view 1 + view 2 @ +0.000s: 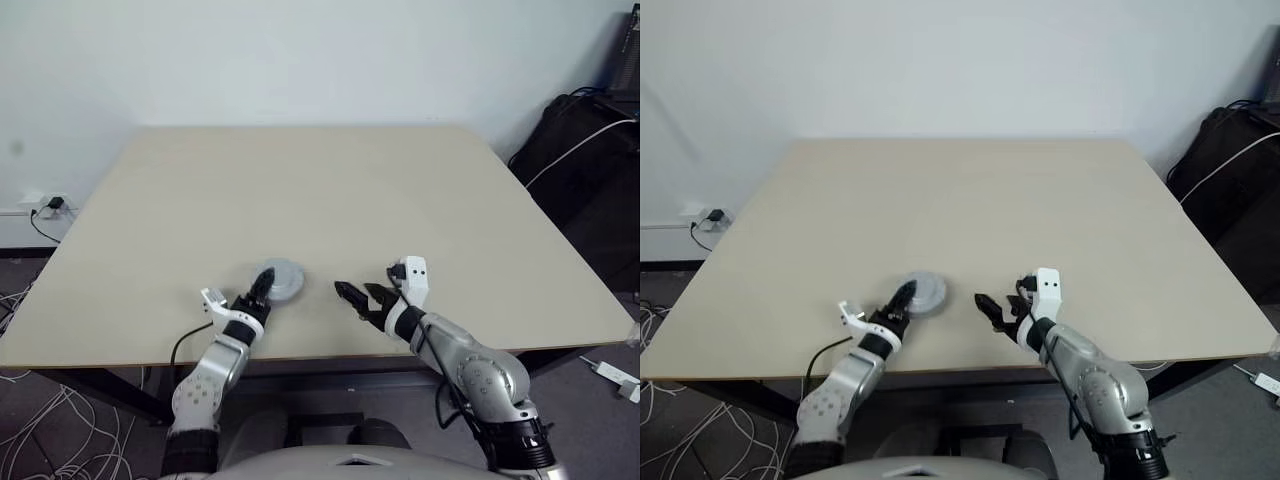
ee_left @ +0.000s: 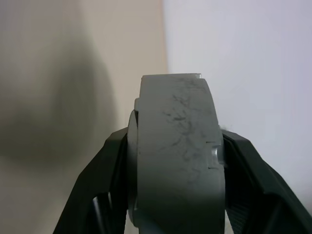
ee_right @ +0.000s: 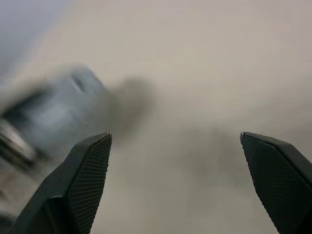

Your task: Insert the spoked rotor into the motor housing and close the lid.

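Note:
I need to use my left gripper to set the grey puck down on the beige table, a little further back from the front edge (image 1: pixel 253 242).
A round grey puck is held up off the table near its front edge. Its top is the lid (image 1: pixel 283 274), smooth grey with a raised centre, and it sits on the motor housing (image 2: pixel 178 156). My left gripper (image 1: pixel 261 287) is shut on the puck's near rim, with one black finger on each flat side in the left wrist view. The spoked rotor is hidden. My right gripper (image 1: pixel 352 295) hovers to the right of the puck, apart from it. It is open, and its fingers (image 3: pixel 90 165) stand wide with nothing between them.
The beige table (image 1: pixel 320 190) stretches far back and to both sides. A black bag (image 1: pixel 585 150) with a white cable stands right of the table. Cables (image 1: pixel 40 420) lie on the floor at the left, under a wall socket (image 1: pixel 45 207).

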`<state>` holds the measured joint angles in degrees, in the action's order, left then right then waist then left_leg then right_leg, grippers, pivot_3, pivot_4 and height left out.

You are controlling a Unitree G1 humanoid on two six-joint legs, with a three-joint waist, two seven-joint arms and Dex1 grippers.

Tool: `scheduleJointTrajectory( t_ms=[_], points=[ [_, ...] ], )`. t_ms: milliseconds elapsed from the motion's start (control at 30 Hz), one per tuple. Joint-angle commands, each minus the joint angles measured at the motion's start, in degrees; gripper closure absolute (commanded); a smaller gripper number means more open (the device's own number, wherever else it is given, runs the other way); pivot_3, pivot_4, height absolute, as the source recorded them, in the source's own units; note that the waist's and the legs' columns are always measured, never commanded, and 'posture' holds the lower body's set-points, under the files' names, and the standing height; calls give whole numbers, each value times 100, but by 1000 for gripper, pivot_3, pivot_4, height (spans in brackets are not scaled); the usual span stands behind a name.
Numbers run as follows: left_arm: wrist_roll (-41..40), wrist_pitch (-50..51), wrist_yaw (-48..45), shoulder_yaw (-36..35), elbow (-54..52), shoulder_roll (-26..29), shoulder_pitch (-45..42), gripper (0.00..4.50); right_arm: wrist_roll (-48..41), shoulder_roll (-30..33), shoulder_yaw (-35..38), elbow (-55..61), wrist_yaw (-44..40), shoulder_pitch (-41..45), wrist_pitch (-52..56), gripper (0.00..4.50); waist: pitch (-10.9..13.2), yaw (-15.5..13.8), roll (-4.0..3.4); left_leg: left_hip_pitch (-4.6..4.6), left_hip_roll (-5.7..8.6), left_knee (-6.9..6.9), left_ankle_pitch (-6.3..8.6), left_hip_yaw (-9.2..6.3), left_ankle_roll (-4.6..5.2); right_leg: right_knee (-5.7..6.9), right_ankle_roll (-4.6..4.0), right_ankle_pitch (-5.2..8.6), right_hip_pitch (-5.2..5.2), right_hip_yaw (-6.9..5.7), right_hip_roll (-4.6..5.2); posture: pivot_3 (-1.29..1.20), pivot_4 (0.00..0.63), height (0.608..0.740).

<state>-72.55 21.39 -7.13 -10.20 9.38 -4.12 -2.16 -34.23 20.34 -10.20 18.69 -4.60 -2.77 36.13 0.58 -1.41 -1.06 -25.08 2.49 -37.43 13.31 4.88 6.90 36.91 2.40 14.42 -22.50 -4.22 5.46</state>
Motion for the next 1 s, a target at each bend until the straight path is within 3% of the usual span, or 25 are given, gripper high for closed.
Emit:
scheduleJointTrajectory(
  t_ms=[33,433,633,833,1000],
  points=[
    [222,-469,33,-400,414,-398,-806,2360,1019,85,-355,135,-264,-140,-895,0,-6,-11,10,0,0,-1,0,0,0,-1,1,-1,1,0,-1,0,0,740],
    [1241,-1126,-67,-1637,3556,179,-3288,2361,1845,-219,-329,51,-594,-596,-1164,0,35,-56,92,-1,2,-50,-1,1,0,-6,55,-38,28,-2,-11,0,0,740],
    [1699,-1550,-150,-2032,4472,352,-3940,2361,1998,-333,-251,77,-662,-674,-1112,0,36,-23,94,0,2,-43,-2,5,-3,-6,74,-52,23,2,-15,0,0,740],
    [2134,-1780,115,-2241,4854,348,-4051,2361,2124,-445,-248,66,-723,-682,-1062,0,37,-16,94,5,1,-33,-6,6,-11,-5,77,-53,22,2,-19,0,0,740],
    [2364,-1820,338,-2367,4819,337,-3900,705,2191,-493,-246,56,-785,-684,-1016,0,36,2,96,27,1,-27,-8,13,-15,-5,76,-53,38,8,-17,0,0,740]
  ],
)
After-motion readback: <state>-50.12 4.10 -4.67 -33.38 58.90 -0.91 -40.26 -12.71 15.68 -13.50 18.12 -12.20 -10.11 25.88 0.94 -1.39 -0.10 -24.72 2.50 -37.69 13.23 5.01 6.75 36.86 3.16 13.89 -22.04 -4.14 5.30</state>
